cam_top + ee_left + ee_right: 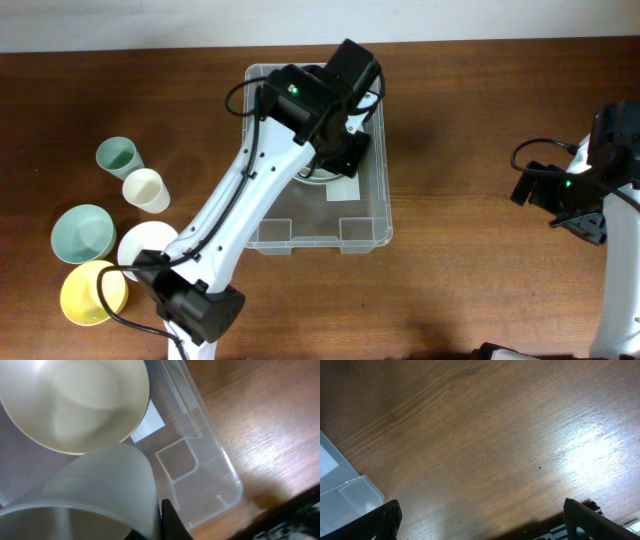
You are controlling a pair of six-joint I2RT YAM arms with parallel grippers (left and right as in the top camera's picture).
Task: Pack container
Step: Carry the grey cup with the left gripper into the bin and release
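My left gripper will release the grey cup onto the bottom of the container, setting it free between the white label and the container's near side [341,218] [156,454].
The clear plastic container [366,236] stands mid-table, its white label [343,190] showing on the base. My left gripper [335,158] hangs over its far half. In the left wrist view one black finger [172,522] presses on the wall of a grey cup [95,485], so the gripper is shut on it. A cream bowl [75,405] lies in the container [222,475] beyond it. My right gripper [580,222] is open and empty [482,525] above bare wood, right of the container corner [345,495].
Left of the container stand a green cup [118,157], a cream cup [146,190], a green bowl [83,232], a white bowl [145,243] and a yellow bowl [88,293]. The left arm crosses over the container's left side.
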